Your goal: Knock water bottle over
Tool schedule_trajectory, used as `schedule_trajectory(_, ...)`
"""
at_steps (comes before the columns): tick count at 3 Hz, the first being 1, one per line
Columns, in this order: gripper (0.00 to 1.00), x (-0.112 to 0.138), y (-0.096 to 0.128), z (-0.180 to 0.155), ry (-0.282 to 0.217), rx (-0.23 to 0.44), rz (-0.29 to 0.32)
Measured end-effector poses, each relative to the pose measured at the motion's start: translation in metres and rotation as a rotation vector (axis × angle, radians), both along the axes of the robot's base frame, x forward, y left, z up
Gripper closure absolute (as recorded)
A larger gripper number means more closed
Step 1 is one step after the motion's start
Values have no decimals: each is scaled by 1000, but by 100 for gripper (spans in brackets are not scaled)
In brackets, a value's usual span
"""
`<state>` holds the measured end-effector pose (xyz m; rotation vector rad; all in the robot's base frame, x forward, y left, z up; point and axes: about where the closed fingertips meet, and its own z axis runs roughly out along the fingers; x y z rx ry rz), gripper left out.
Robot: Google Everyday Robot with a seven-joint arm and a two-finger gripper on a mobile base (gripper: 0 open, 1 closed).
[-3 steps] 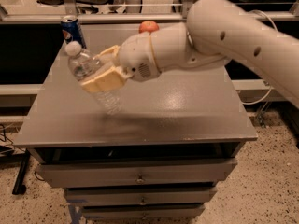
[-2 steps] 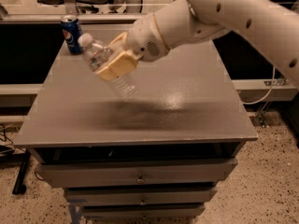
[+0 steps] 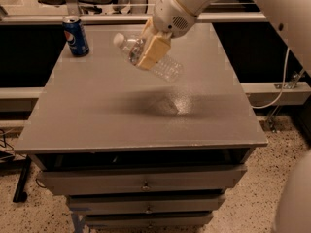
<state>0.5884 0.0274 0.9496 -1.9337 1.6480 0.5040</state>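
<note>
My gripper is holding the water bottle. It will let the bottle go on the grey table top (image 3: 157, 77), lying just behind the bright shiny patch.
The water bottle (image 3: 165, 68) is clear ribbed plastic with a white cap pointing up and left. It is held tilted, nearly lying over, in the air above the middle of the grey table top (image 3: 97, 115). My gripper (image 3: 148, 50) is shut on the bottle's middle, where its label band is hidden behind the tan fingers (image 3: 153, 52). The white arm reaches in from the upper right.
A blue Pepsi can (image 3: 76, 36) stands upright at the table's far left corner. The table is a drawer cabinet with drawers (image 3: 141, 183) below the front edge. A white arm part fills the right edge of the view.
The gripper has carried the bottle to the right and further back, and the bottle has tilted further toward horizontal.
</note>
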Motion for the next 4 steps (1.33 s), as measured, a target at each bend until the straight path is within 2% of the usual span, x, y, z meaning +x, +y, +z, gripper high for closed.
schedule_trajectory(1,100,6,-23,-9,-26,-160,47)
schedule_trajectory(2,100,0,-30,-22,-30,-239,87)
schedule_trajectory(3,100,-9,-27,-37,-17,-271,117)
schedule_trajectory(4,84,-17,-22,-49,0,-282,131)
